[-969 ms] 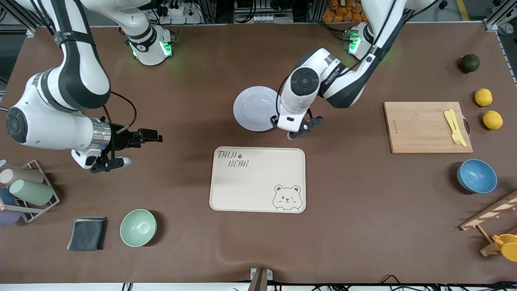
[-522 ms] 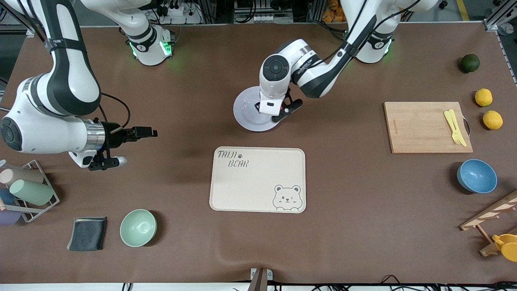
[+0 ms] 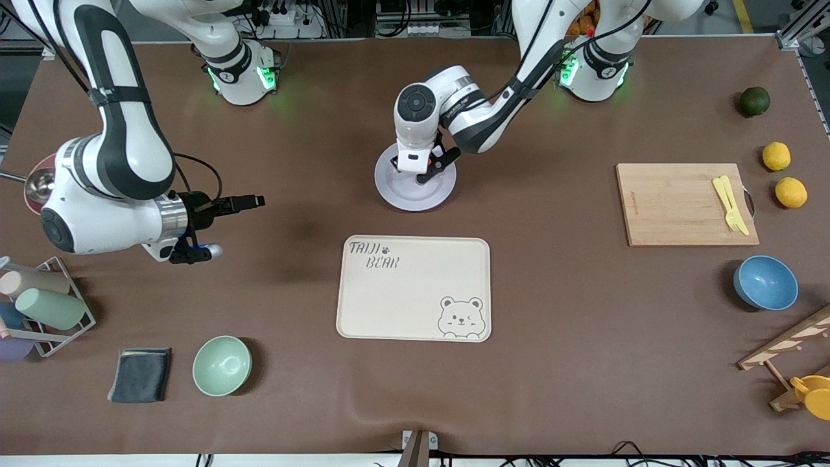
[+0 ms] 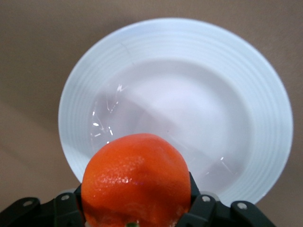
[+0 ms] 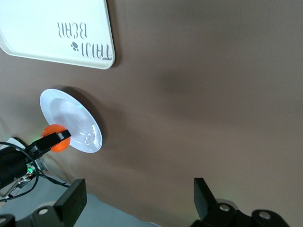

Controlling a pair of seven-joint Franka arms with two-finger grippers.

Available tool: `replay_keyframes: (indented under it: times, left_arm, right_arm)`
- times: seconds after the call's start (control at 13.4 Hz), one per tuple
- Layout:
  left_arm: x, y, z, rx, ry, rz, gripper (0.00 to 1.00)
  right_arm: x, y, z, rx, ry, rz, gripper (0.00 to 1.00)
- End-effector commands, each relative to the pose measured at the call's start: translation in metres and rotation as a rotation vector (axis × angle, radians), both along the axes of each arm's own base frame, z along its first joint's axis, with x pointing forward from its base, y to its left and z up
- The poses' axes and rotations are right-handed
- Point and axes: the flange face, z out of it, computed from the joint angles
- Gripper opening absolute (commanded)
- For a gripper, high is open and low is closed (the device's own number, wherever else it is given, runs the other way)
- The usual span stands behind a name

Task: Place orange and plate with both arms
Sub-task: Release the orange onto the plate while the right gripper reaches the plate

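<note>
The robot's left gripper will release the orange in the hollow of the pale lavender plate (image 3: 409, 185) (image 4: 164, 138), near the middle of that plate. The orange now hangs just above the plate.
The orange (image 4: 137, 182) is gripped between the fingers of my left gripper (image 4: 137, 204). It hangs just above the pale lavender plate (image 4: 175, 94), over the plate's bowl near the rim. In the front view my left gripper (image 3: 421, 174) sits over the plate (image 3: 405, 194) and hides the orange. The right wrist view shows the orange (image 5: 56, 142) in the left gripper at the plate's (image 5: 75, 118) edge. My right gripper (image 3: 246, 203) is open and empty, held sideways above bare table toward the right arm's end, its fingers (image 5: 71, 201) wide apart.
The cream bear tray (image 3: 415, 288) lies nearer the front camera than the plate. A mint bowl (image 3: 222, 365), dark cloth (image 3: 139, 374) and cup rack (image 3: 39, 305) are at the right arm's end. A cutting board (image 3: 674, 207), lemons (image 3: 776, 155), green fruit (image 3: 754, 100) and blue bowl (image 3: 765, 282) are at the left arm's end.
My left gripper has carried the orange from beside the plate to over the plate. My right arm has shifted slightly and its gripper stays open.
</note>
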Motion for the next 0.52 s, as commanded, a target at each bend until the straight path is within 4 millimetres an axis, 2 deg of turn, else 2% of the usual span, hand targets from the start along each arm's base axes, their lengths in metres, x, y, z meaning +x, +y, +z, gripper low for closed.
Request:
replay_keyframes:
  times: [0.0,0.07,0.22,0.45]
  left_arm:
    - [0.005,-0.002,-0.012,0.006,-0.037,-0.007,0.04]
    - [0.007,-0.002,-0.020,0.000,-0.045,-0.010,0.04]
    - [0.010,-0.004,-0.024,-0.025,-0.065,0.010,0.04]
    - [0.011,-0.006,-0.040,-0.054,-0.071,0.025,0.08]
  right_arm:
    - [-0.019,0.003,-0.008,0.063,0.039,-0.031,1.00]
    - [-0.029,0.005,-0.018,0.089,0.059,-0.061,1.00]
    - [-0.044,0.010,-0.029,0.086,0.057,-0.078,1.00]
    - [-0.054,0.022,-0.038,0.079,0.056,-0.062,1.00]
